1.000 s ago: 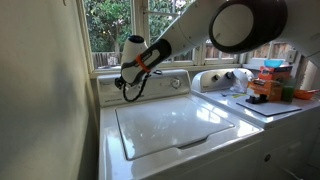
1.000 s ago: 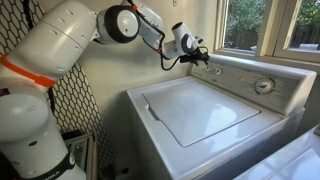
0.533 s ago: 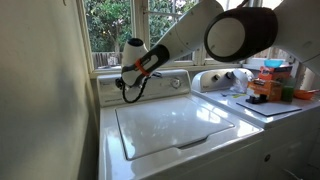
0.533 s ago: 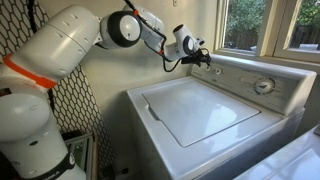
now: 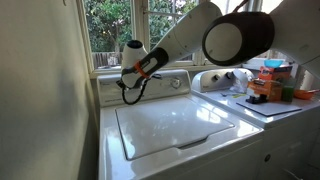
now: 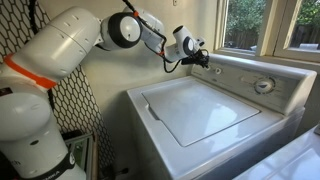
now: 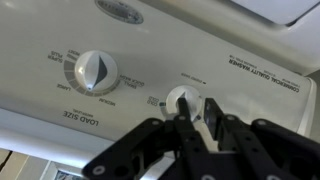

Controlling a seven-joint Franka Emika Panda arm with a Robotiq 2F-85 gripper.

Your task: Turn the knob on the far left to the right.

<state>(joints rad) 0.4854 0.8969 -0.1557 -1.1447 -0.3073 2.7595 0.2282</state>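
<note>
I will open my gripper's fingers, as they are off the knob's centre, then shift toward the load size knob and close around the knob's ridge (image 7: 181,94).
The knob (image 7: 175,96), a small round white dial with a grey pointer, sits on the white washer panel (image 7: 250,75). In the wrist view, which stands upside down, my gripper (image 7: 197,105) has its two black fingers drawn close together at the knob. One finger covers the knob's middle and the other lies just beside it, so the gripper looks shut on the knob. In both exterior views the gripper (image 5: 128,86) (image 6: 207,62) presses against the panel's far left end and hides the knob.
The twin small "load size" knob (image 7: 95,72) is beside it. The large timer dial (image 6: 263,86) is further along the panel. The closed washer lid (image 6: 200,110) lies below. A second machine (image 5: 262,107) carries boxes. A wall (image 5: 50,90) stands close by.
The gripper stays at the knob. The arm's upper links have shifted slightly between the frames, while the fingertips have moved closer together and slightly down.
</note>
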